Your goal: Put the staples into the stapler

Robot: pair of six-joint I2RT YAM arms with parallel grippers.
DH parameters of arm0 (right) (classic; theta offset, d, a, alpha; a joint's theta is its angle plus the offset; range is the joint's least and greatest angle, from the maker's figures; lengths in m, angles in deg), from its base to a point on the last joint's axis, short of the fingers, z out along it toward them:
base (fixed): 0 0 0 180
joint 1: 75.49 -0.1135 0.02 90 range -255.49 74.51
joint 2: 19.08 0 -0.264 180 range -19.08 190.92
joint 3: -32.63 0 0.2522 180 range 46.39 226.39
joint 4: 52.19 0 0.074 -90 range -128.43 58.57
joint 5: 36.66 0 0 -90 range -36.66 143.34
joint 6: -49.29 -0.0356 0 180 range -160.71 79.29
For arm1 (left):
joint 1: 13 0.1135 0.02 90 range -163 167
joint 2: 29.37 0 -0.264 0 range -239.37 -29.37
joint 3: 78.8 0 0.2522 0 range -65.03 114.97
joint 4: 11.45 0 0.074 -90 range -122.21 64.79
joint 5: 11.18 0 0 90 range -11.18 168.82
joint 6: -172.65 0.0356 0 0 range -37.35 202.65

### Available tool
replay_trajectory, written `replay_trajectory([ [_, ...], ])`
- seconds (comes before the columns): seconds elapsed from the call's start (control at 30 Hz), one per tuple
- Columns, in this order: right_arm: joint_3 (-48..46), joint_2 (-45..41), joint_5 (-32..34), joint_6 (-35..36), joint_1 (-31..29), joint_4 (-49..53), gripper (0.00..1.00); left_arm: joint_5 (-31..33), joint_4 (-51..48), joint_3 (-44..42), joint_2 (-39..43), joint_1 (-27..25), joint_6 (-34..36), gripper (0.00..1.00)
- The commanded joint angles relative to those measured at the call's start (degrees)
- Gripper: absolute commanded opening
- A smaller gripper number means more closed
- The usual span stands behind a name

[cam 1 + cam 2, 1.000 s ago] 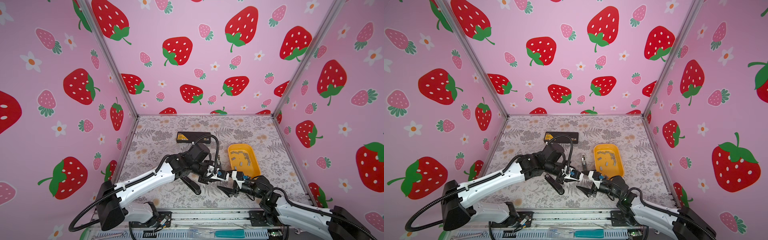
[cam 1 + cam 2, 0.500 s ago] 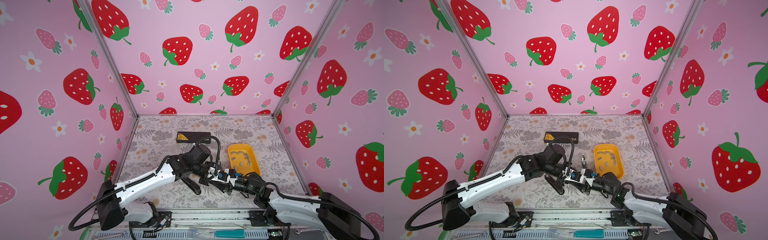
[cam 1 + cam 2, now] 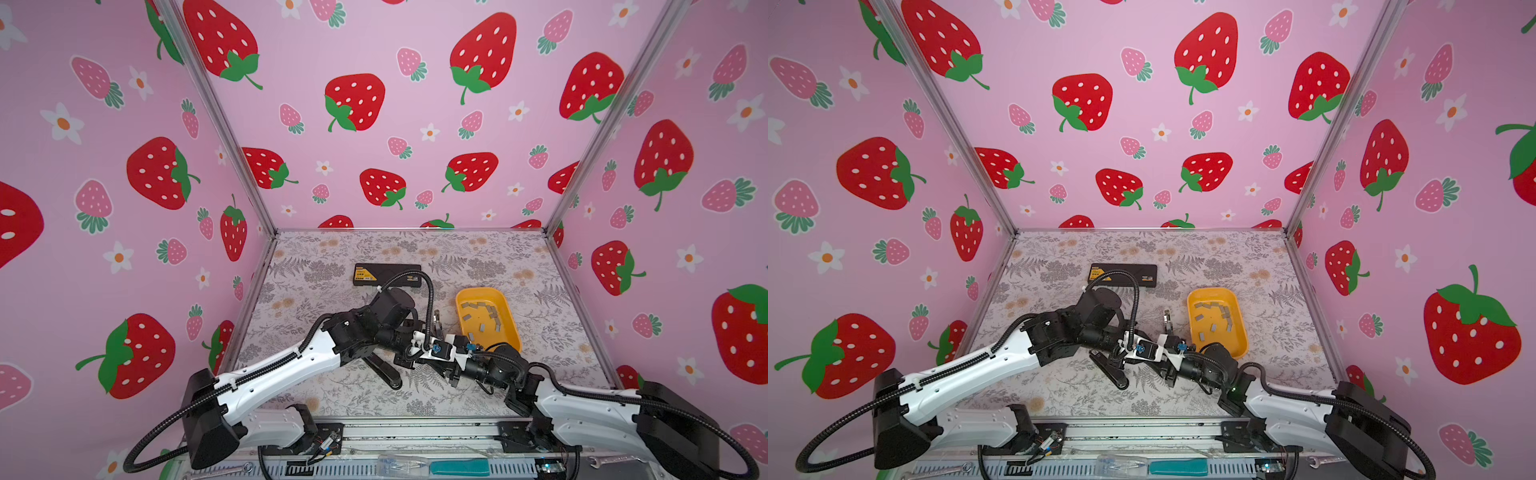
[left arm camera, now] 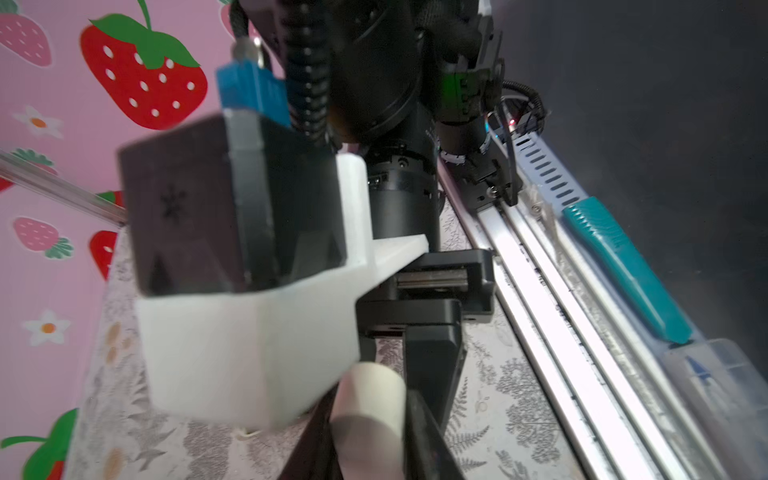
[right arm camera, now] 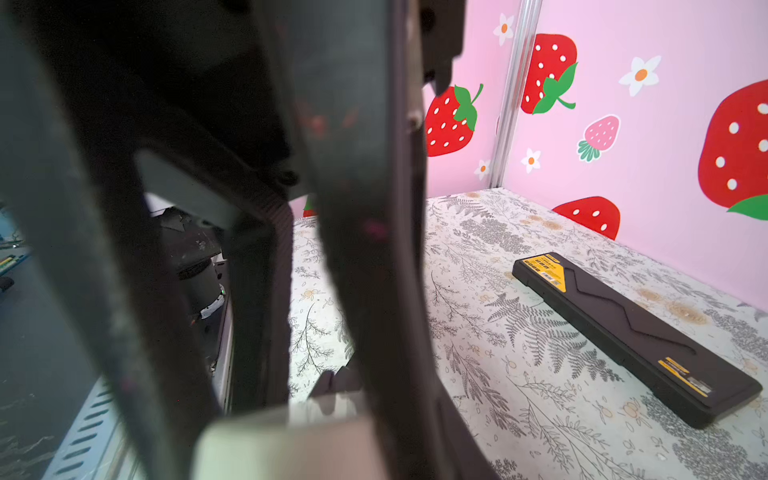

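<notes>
I should use my right gripper to set the whitish stapler down in the spot between the grey metal piece and the long black piece (image 3: 415,336). The stapler is now near the front middle.
A small whitish stapler (image 4: 368,390) sits between the dark fingers of my left gripper (image 4: 368,419), and both fingers lie against it. In the right wrist view the same whitish stapler (image 5: 282,446) fills the gap of my right gripper (image 5: 291,415), blurred and very close. In both top views the left gripper (image 3: 415,359) and right gripper (image 3: 451,368) meet nose to nose near the front middle and hide the stapler. Behind them a small, thin grey object lies on the floor. The staples (image 3: 482,318) lie loose in a yellow tray (image 3: 512,332) at the right.
A flat black case (image 3: 386,274) lies towards the back; it also shows in the right wrist view (image 5: 631,332). A long black piece (image 3: 384,371) lies flat on the floor under the left wrist. A teal-handled tool (image 4: 623,266) rests on the front rail. Pink walls enclose three sides.
My right gripper has slid left up to the left gripper and narrowed its wide-open jaws around the stapler. The left arm has drawn back a little to the left.
</notes>
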Motion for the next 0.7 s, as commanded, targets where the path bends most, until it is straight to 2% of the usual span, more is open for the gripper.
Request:
replay_trajectory([
  [0.0,2.46,-1.16,6.62,-4.66,0.59,4.96,0.14,3.41,1.21,-1.85,4.54,-0.4,5.08,0.39],
  [0.13,6.06,-0.67,13.42,-6.49,0.63,13.05,0.12,10.39,8.05,-6.29,9.27,1.4,4.68,0.54],
  [0.2,8.48,0.54,16.93,-7.96,0.63,17.45,0.1,10.73,13.66,-9.23,12.18,4.08,3.3,0.63],
  [0.27,11.09,2.55,20.31,-10.27,0.63,21.84,0.09,9.71,19.36,-11.89,15.3,7.89,0.99,0.68],
  [0.37,16.04,6.9,23.53,-13.85,0.63,29.79,0.05,9.04,25.66,-14.41,18.7,13.54,-2.05,0.7],
  [0.43,19.27,10.76,24.17,-16.6,0.62,34.15,0.03,11.75,29.19,-15.82,19.71,15.66,-3.55,0.71],
  [0.6,28.23,22.48,26.43,-20.27,0.58,43.15,0.0,19.16,29.12,-15.92,18.73,15.87,-1.75,0.71],
  [0.67,31.32,26.49,28.21,-21.43,0.59,46.66,0.0,19.08,28.66,-15.66,18.6,15.81,-1.61,0.71],
])
